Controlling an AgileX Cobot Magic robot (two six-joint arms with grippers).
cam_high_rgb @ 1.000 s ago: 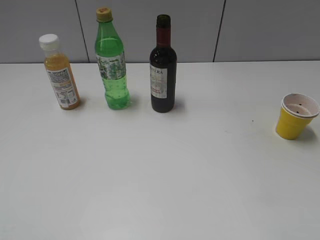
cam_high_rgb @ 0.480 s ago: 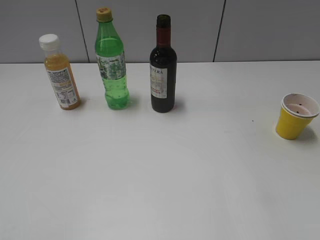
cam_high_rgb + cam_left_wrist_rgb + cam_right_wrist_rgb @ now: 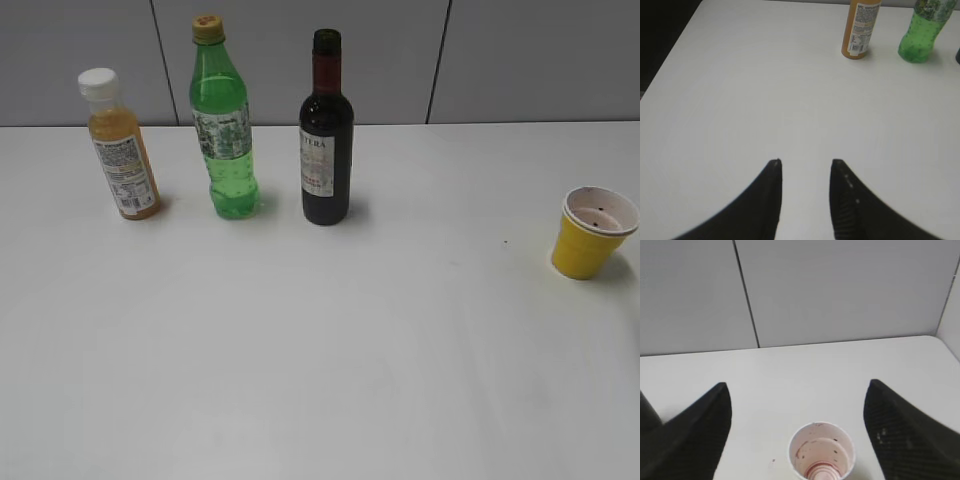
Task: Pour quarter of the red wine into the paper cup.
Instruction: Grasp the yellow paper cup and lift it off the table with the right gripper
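Observation:
My right gripper is to close around the lower half (image 3: 579, 258) of the yellow paper cup, well below the rim of the cup.
The red wine bottle (image 3: 326, 130), dark glass with a red foil neck and white label, stands upright at the back middle of the white table with no cap on its mouth. The yellow paper cup (image 3: 590, 232) stands at the far right. In the right wrist view the cup (image 3: 821, 452) shows from above, whitish-pink inside with red stains, between the wide-open fingers of my right gripper (image 3: 799, 390). My left gripper (image 3: 805, 164) is open and empty over bare table. Neither gripper shows in the exterior view.
An orange juice bottle (image 3: 119, 145) with a white cap and a green plastic bottle (image 3: 225, 120) stand left of the wine bottle; both also show in the left wrist view, juice (image 3: 860, 27) and green (image 3: 921, 30). A grey panelled wall runs behind the table.

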